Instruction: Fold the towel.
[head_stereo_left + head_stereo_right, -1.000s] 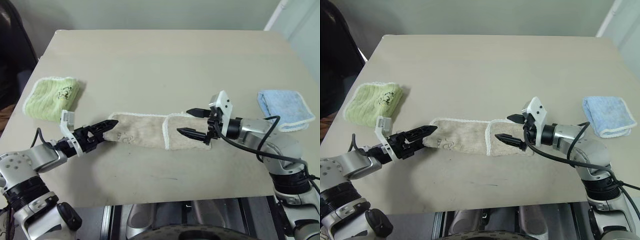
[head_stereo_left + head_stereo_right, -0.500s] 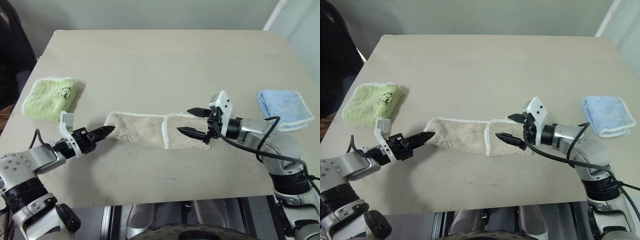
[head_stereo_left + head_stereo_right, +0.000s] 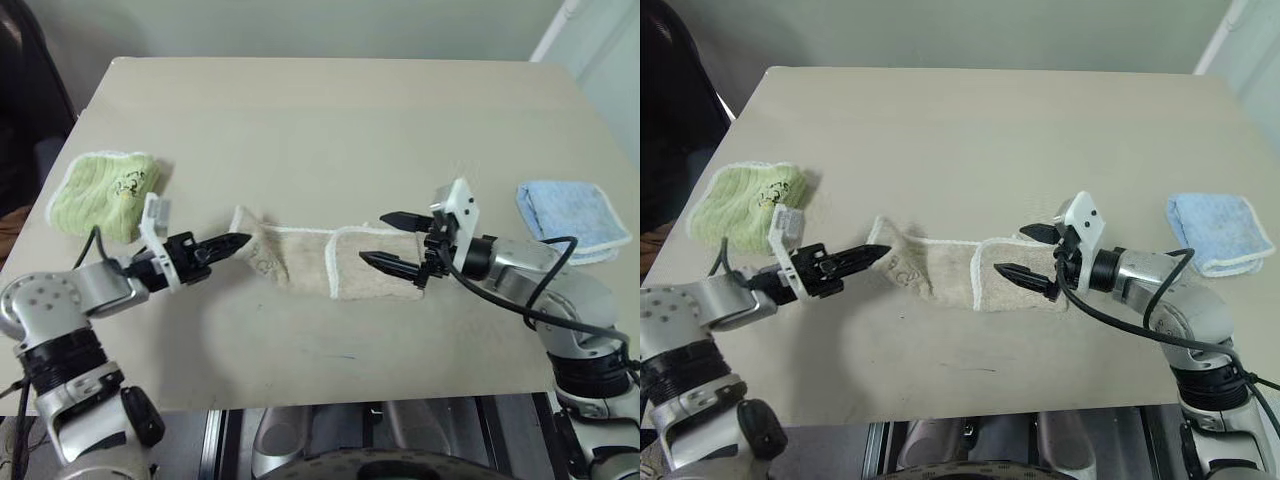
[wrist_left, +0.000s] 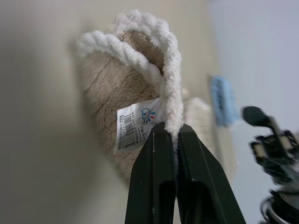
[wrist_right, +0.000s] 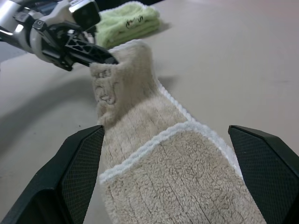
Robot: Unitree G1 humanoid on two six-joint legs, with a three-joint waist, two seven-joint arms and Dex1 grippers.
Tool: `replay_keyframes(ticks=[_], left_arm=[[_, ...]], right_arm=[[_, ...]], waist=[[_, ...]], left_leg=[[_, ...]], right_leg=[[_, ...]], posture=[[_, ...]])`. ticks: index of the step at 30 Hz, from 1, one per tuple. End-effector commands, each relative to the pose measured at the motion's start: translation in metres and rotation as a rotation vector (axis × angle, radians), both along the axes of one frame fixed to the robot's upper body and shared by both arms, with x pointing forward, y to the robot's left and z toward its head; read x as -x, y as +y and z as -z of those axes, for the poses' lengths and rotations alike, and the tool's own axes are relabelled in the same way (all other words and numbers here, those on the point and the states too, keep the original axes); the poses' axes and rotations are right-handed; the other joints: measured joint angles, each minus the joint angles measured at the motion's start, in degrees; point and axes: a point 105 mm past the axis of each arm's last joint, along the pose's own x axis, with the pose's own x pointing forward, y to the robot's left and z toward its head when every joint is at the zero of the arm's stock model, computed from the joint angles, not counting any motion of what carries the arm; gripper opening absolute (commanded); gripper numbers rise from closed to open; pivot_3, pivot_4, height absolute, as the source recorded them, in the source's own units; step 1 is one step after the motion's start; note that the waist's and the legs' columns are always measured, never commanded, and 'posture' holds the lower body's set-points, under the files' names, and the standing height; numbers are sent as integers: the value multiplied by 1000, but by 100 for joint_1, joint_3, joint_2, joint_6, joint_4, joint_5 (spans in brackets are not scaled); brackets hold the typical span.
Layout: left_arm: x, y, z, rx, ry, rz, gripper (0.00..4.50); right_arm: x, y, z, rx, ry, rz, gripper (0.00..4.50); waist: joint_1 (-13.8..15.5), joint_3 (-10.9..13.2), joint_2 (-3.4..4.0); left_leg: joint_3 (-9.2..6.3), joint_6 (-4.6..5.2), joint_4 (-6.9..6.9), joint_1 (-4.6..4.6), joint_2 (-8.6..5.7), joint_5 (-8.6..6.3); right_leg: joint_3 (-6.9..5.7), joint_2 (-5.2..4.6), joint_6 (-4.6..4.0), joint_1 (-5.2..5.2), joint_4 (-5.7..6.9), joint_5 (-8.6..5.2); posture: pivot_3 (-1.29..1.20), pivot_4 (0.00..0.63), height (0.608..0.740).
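The robot's left gripper should lay the raised end of the beige towel, now held curled off the table, down on the folded-over end point(image 3: 402, 253) beneath the right gripper.
The beige towel point(image 3: 300, 258) with white edging lies in a long strip across the middle of the table, its right end folded over. My left gripper point(image 3: 243, 241) is shut on the white edge of the towel's left end point(image 4: 140, 60), just past a small white tag point(image 4: 134, 128), and holds that end raised and curled off the table. My right gripper point(image 3: 375, 240) is open above the folded right end point(image 5: 177, 177), one finger point(image 5: 79, 172) on each side, nothing held.
A folded light-green towel point(image 3: 103, 192) lies at the table's left edge, close behind my left arm. A folded light-blue towel point(image 3: 570, 218) lies at the right edge. The beige table point(image 3: 330, 120) stretches bare behind the towel.
My left gripper went from open to shut on the towel's left end, then lifted it and carried it rightward, bunching that end. The right gripper stayed nearly still and open.
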Motion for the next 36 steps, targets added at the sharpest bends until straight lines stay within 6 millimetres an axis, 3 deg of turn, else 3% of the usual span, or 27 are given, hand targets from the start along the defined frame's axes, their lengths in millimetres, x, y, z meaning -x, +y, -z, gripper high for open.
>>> replay_keyframes(ticks=[1, 5, 12, 17, 22, 27, 36], left_arm=[[1, -20, -25, 17, -91, 109, 24], [4, -46, -31, 47, -96, 242, 24], [9, -101, -17, 79, -23, 422, 24], [-1, -126, -19, 168, 17, 440, 24], [4, -150, -17, 174, 33, 506, 24], [13, -161, -8, 151, 55, 553, 24], [12, -165, 2, 102, 111, 556, 24]], right_arm=[[4, -11, -16, -12, -51, 38, 4500], [4, -21, -15, 4, -51, 87, 4500], [2, -30, -19, -3, -76, 164, 4500], [5, -38, -17, 7, -79, 210, 4500], [6, -41, -18, 5, -88, 247, 4500], [6, -42, -19, 9, -91, 267, 4500], [3, -46, -20, 12, -97, 295, 4500]], waist=[[-4, 1, -1], [-3, 2, -4], [0, 5, -9], [17, 7, -12], [20, 9, -14], [23, 10, -15], [25, 10, -16]], left_leg=[[3, -1, 0, 2, 0, 0], [5, -3, 0, 2, 0, 1], [12, 3, 3, 2, 1, 8], [16, 16, 4, 4, 1, 18], [30, 24, 5, 5, 0, 24], [36, 29, 6, 7, 0, 29], [36, 34, 7, 6, -2, 32]], right_leg=[[1, 0, 0, 0, 0, 0], [2, -1, 4, 0, -1, -1], [4, -3, 29, 3, -2, 1], [4, -5, 58, 12, -2, -9], [4, -12, 90, 16, -2, -20], [5, -12, 101, 16, -3, -19], [5, -14, 108, 18, -2, -17]], posture=[[0, 150, 703], [0, 150, 703], [0, 150, 703], [0, 150, 703], [0, 150, 703], [0, 150, 703], [0, 150, 703]])
